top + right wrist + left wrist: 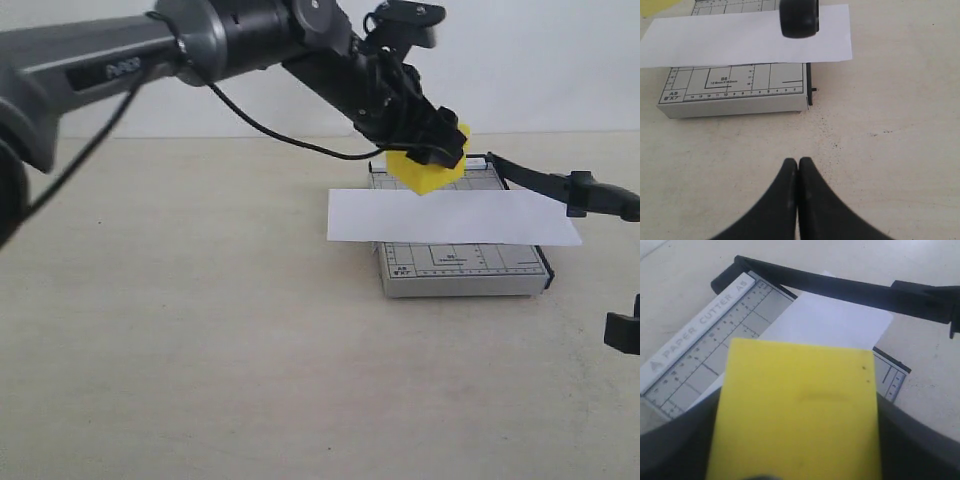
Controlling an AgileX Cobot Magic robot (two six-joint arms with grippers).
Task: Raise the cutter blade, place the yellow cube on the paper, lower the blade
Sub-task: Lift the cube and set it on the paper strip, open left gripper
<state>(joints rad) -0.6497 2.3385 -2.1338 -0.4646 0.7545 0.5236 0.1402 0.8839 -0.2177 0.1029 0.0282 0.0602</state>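
My left gripper is to release the yellow cube over the cutter board. Next, I let it go on the middle of the white paper (450,214).
My left gripper (432,152) is shut on the yellow cube (427,172) and holds it just above the far edge of the white paper (450,217). The cube (795,415) fills the lower middle of the left wrist view. The paper lies across the grey gridded cutter board (460,262). The cutter blade (560,187) is raised, sloping up to the right from its hinge, with its rounded handle end (799,18) over the paper. My right gripper (798,162) is shut with nothing in it, low over the table in front of the board's near right corner.
The cutter board (735,92) sits on a beige table (200,350). My left arm (250,45) reaches in from the upper left, with a black cable hanging below it. Part of the right arm (622,333) shows at the right edge.
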